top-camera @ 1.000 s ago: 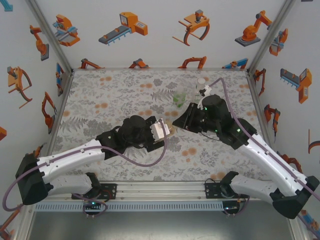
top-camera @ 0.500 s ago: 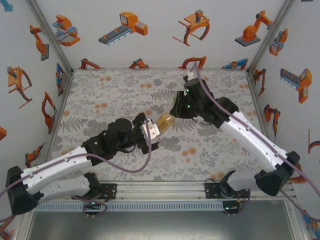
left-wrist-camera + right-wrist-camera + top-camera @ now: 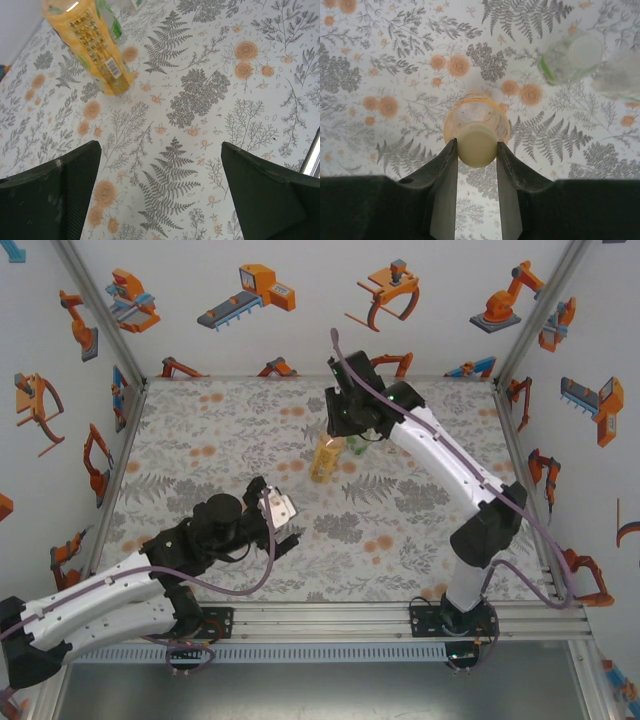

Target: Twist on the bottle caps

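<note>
I will use my right gripper to set the capped amber-yellow bottle down on the floral mat (image 3: 320, 454) (image 3: 499, 59) next to the short green-tinted bottle.
The tall amber-yellow bottle (image 3: 322, 462) is held in the air over the floral mat at the back centre, its printed label visible in the left wrist view (image 3: 95, 45). My right gripper (image 3: 476, 145) hangs straight above it, shut on the yellowish cap (image 3: 476, 149), which sits on the bottle's neck (image 3: 476, 116). The short green-tinted bottle (image 3: 567, 60) and the slim colourless bottle (image 3: 620, 75) stand just beyond it. My left gripper (image 3: 160, 195) is open over bare mat, well short of the amber bottle, with nothing between its fingers (image 3: 60, 195).
The mat (image 3: 200, 440) reaches to the white enclosure walls on three sides. The right arm (image 3: 440, 455) stretches diagonally over the right half. The left arm (image 3: 150, 570) lies low at the near left. A metal rail (image 3: 320, 620) runs along the front edge.
My left gripper let go of the amber bottle and drew back toward the near left. The right arm swung to the back centre, and the bottle now hangs upright from its gripper.
</note>
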Motion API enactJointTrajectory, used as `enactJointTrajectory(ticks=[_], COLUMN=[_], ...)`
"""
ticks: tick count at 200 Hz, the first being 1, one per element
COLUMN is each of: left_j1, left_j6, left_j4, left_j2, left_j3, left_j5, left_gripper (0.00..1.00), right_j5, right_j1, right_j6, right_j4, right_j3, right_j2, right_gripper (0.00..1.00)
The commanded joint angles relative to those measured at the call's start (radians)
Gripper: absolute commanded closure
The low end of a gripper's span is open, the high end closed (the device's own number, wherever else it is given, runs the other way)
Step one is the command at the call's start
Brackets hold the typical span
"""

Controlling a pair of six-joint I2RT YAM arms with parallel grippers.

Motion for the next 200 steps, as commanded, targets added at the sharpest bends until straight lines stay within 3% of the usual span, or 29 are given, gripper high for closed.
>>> enactJointTrajectory(ticks=[1,84,200], left_j1=[-0.005,-0.005,-0.005], left_j6=[-0.053,-0.099,-0.118], left_j4=[-0.021,-0.045,-0.029], left_j2=[-0.023,-0.037,-0.028], left_j3=[-0.014,-0.031,-0.045], left_j5=[-0.019,-0.026,-0.055], left_gripper=[0.03,0.03,0.03], right_j5=[0.068,0.094,0.054], right_j1=[-0.009,-0.029,-0.050], right_j6=[-0.088,-0.139,-0.141], right_j4=[-0.046,-0.096,-0.120], right_j3=[0.114,0.425,0.503], right_j2=[0.076,0.314,0.429], right_gripper=[1.00,1.00,1.00])
